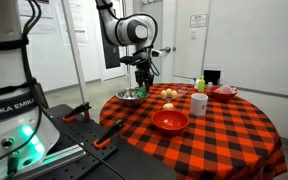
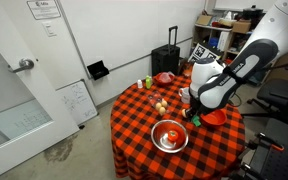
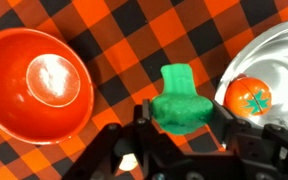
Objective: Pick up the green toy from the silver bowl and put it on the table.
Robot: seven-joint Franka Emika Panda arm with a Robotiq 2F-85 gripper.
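Observation:
Next, my gripper puts the green toy down on the checkered table (image 1: 141, 113) (image 3: 138, 70) between the red bowl and the silver bowl. The toy now hangs over that table.
My gripper (image 3: 182, 120) is shut on the green toy (image 3: 179, 98), a small bright green lump pinched between both fingers. It hangs over the checkered table (image 3: 134, 40), between two bowls. The silver bowl (image 3: 274, 45) lies at the right edge of the wrist view. In both exterior views the gripper (image 1: 144, 80) (image 2: 194, 115) is low beside the silver bowl (image 1: 130, 95) (image 2: 170, 137). The green toy is visible at the gripper in both exterior views.
An orange tomato-like toy (image 3: 249, 97) lies in the silver bowl. A red bowl (image 3: 34, 85) (image 1: 169, 120) sits close on the other side. Farther off are a white mug (image 1: 199, 103), a green bottle (image 1: 200, 84), another red bowl (image 1: 224, 92) and small yellowish items (image 1: 169, 95).

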